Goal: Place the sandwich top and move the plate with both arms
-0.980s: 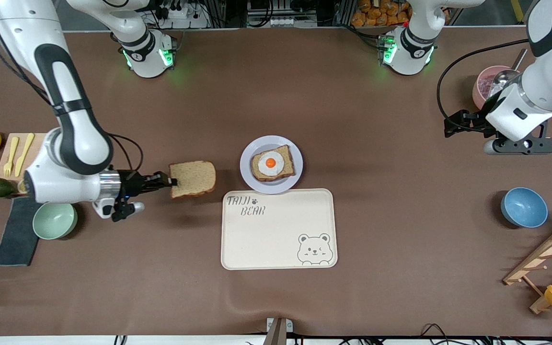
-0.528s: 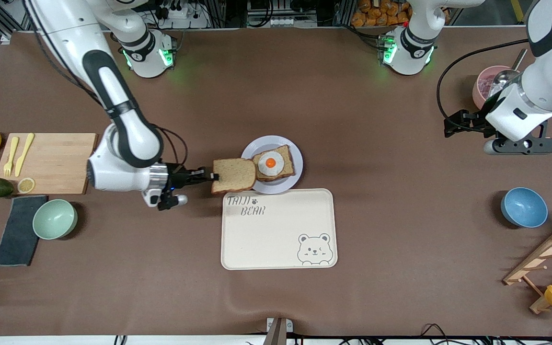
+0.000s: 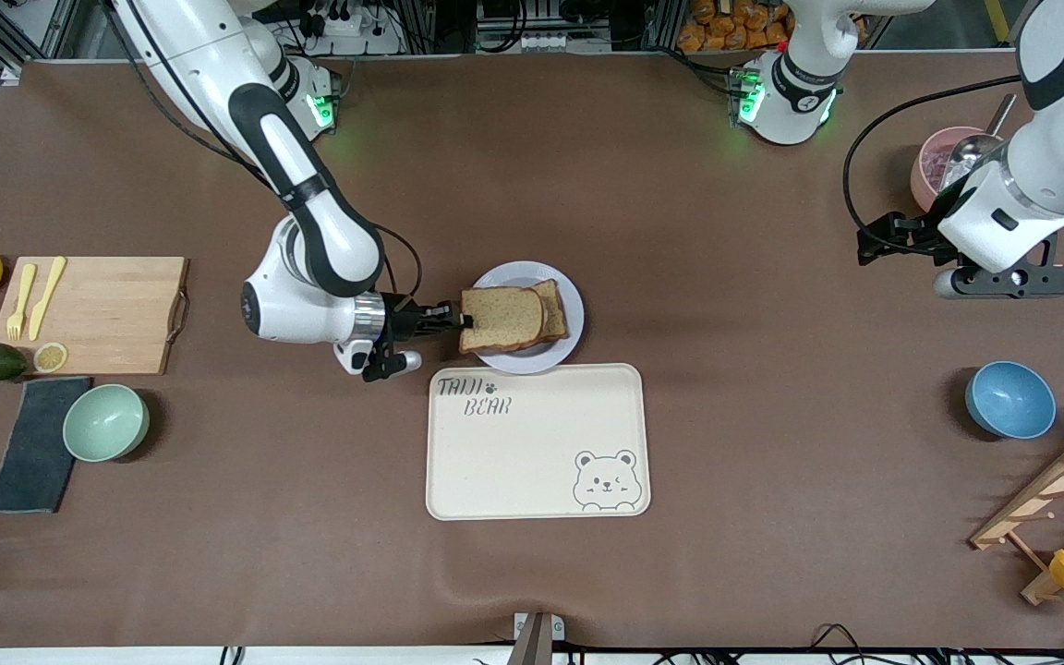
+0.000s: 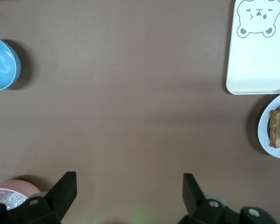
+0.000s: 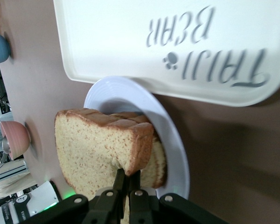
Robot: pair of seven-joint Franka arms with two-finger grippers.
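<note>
My right gripper has the sandwich top, which now hangs over the plate. I should put it down with that gripper on the lower bread slice on the plate point(image 3: 528, 317) point(image 5: 134, 148).
The sandwich top point(image 3: 500, 319), a brown speckled slice, hangs over the plate point(image 3: 515, 363) and covers most of the lower bread slice point(image 3: 555, 309), so the egg is hidden. My right gripper point(image 3: 463, 322) is shut on the top slice's crust edge, at the plate's side toward the right arm's end. The right wrist view shows the fingers point(image 5: 122, 179) pinching the slice point(image 5: 98, 144) just above the lower slice point(image 5: 156, 165) and the plate's rim point(image 5: 175, 140). My left gripper point(image 3: 1009, 280) waits open over bare table beside a pink bowl, its fingertips point(image 4: 65, 186) wide apart.
A cream bear tray point(image 3: 537, 443) lies right against the plate, nearer the camera. Toward the right arm's end are a cutting board point(image 3: 93, 314), a green bowl point(image 3: 105, 422) and a dark cloth point(image 3: 33, 443). Toward the left arm's end are a pink bowl point(image 3: 934, 157), a blue bowl point(image 3: 1009, 399) and a wooden rack point(image 3: 1058, 499).
My right gripper has carried the top slice from beside the plate to over it, where it now covers the egg. The left arm has not moved.
</note>
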